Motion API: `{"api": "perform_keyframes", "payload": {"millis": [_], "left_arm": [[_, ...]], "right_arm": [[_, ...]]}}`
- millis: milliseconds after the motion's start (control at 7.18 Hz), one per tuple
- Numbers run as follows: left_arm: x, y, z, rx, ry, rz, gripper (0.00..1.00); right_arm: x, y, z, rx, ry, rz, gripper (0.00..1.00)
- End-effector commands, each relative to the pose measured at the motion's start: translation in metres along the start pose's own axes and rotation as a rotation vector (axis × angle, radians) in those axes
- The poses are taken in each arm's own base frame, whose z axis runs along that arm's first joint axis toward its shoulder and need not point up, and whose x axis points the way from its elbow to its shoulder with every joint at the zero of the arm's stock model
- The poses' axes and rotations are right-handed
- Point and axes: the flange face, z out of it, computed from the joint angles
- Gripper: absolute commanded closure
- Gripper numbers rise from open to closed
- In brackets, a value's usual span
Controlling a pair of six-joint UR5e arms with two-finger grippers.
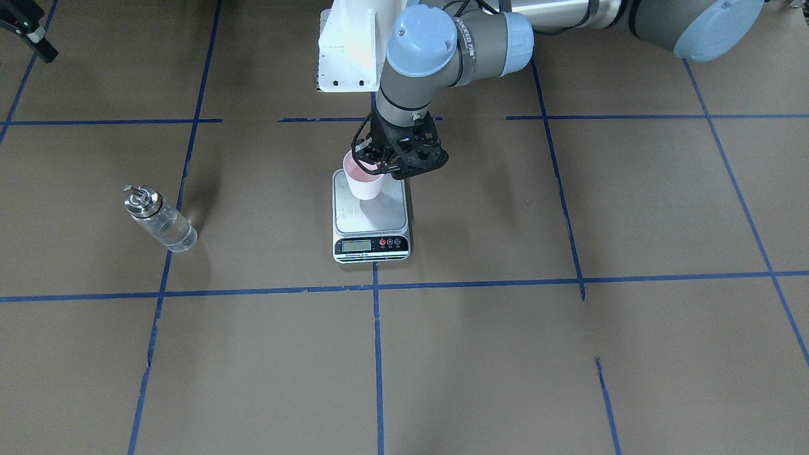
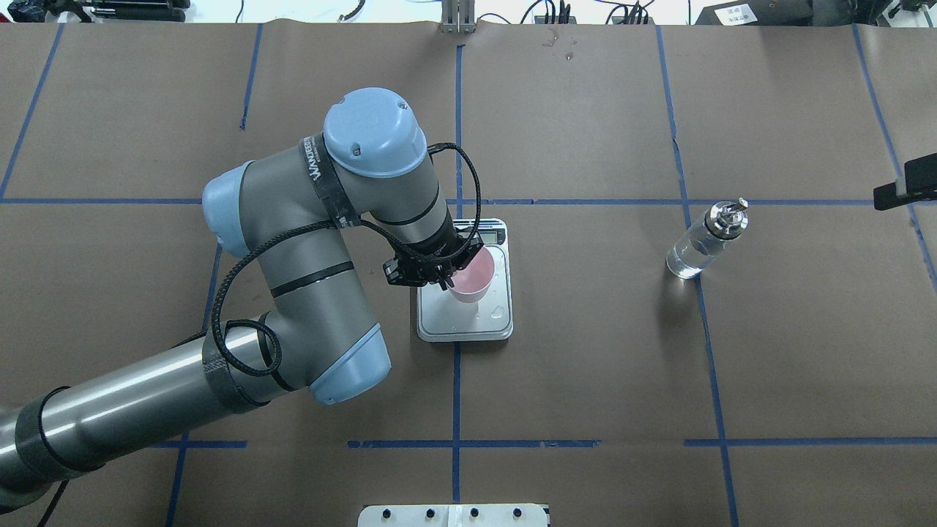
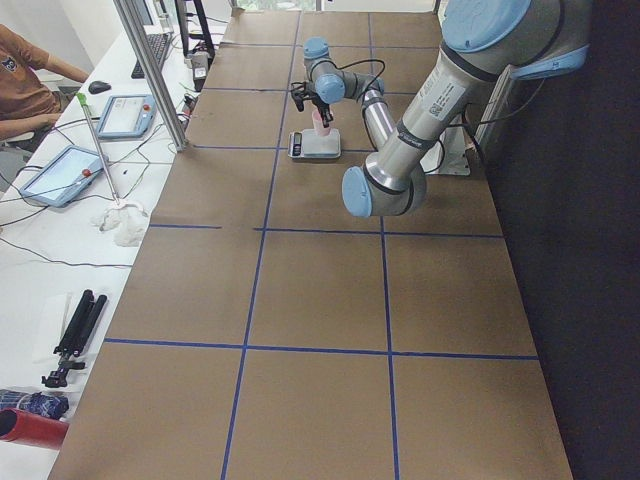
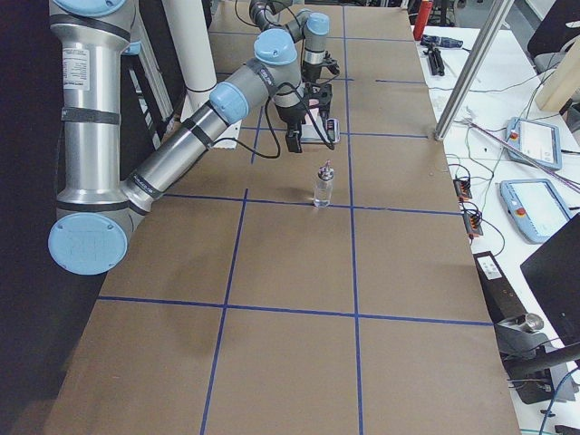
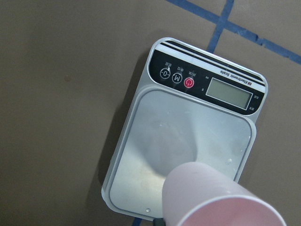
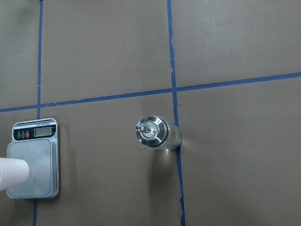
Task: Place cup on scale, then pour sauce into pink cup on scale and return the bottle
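Observation:
My left gripper will release the pale pink cup on the middle of the scale's silver platform (image 1: 371,205) (image 5: 176,158).
The pale pink cup (image 1: 363,181) is held at its rim by my left gripper (image 1: 374,165), which is shut on it. The cup hangs slightly tilted over the scale's silver platform (image 1: 373,218); I cannot tell whether its base touches. The left wrist view shows the cup (image 5: 211,197) over the near part of the scale (image 5: 188,141). The clear glass bottle (image 1: 158,218) with a silver spout cap stands alone, clear liquid inside, well to the robot's right of the scale (image 2: 468,318). Only part of my right gripper (image 2: 904,187) shows in the front view, high beyond the bottle (image 2: 704,241); it is wide open.
Blue tape lines cross the brown table cover. A white mounting plate (image 1: 344,50) stands behind the scale at the robot's base. A side bench with tablets (image 3: 60,175) and a metal post (image 3: 150,70) lie past the table's far edge.

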Motion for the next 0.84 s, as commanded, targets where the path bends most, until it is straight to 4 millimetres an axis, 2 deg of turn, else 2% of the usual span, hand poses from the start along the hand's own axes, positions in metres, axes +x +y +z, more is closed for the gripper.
{"api": "perform_keyframes", "payload": {"millis": [0,418,696], "left_arm": [[0.003,-0.004,0.007,0.001,-0.001,0.000,1.00],[0.001,-0.006,0.008,0.004,-0.004,0.004,1.00],[0.001,-0.006,0.008,0.004,-0.004,0.004,1.00]], "right_arm": [[-0.005,0.003,0.001,-0.003,-0.004,-0.004,0.00],[-0.019,0.028,-0.003,0.065,0.053,0.009,0.00],[-0.027,0.045,0.007,0.095,0.105,-0.005,0.00]]}}
